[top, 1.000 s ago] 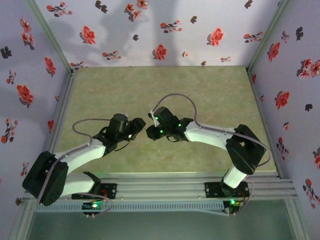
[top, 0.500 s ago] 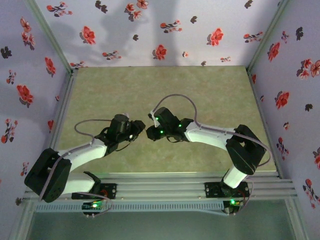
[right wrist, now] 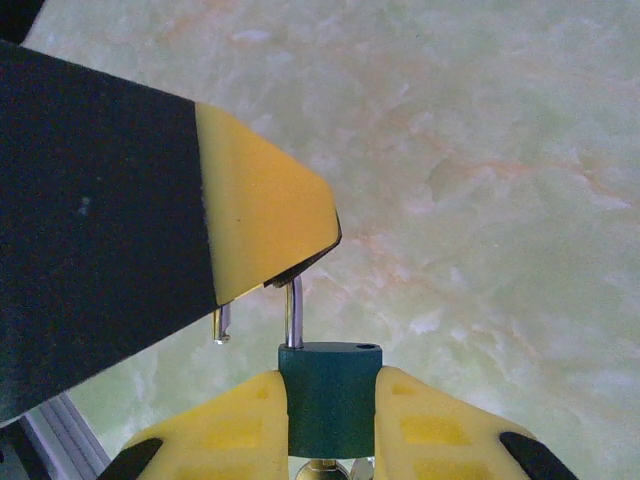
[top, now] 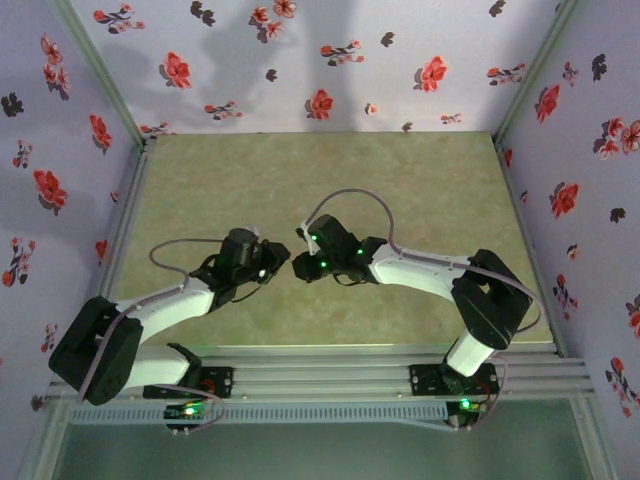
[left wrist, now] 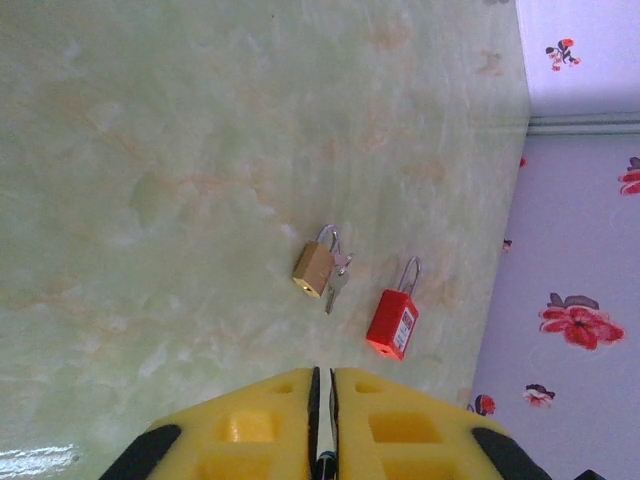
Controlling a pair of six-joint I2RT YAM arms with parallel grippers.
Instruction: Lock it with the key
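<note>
My right gripper will retake the lock by the lock body's broad sides [right wrist: 331, 402], as it holds the lock body by its narrow edges, with the shackle's loose end away from its hole.
A dark green padlock [right wrist: 330, 395] sits upright between the yellow fingers of my right gripper [right wrist: 330, 376], which is shut on its body. Its silver shackle [right wrist: 293, 312] stands open, with the free end hanging off to the left. A bit of the metal key [right wrist: 338, 469] shows under the lock body. My left gripper [left wrist: 322, 374] is shut on the top of the shackle, and its yellow finger [right wrist: 265, 205] covers the bend. In the top view the left gripper [top: 272, 262] and the right gripper [top: 305, 265] meet nose to nose above the near middle of the table.
A brass padlock [left wrist: 313, 268] with a key [left wrist: 336, 286] beside it and a red padlock [left wrist: 392, 324] lie on the pale green table [left wrist: 180, 180] near the flowered wall [left wrist: 585, 300]. Walls enclose the table on three sides [top: 320, 70].
My left gripper's fingers have closed onto the shackle. Both arms have stayed almost where they were, and the right gripper's hold on the lock is unchanged.
</note>
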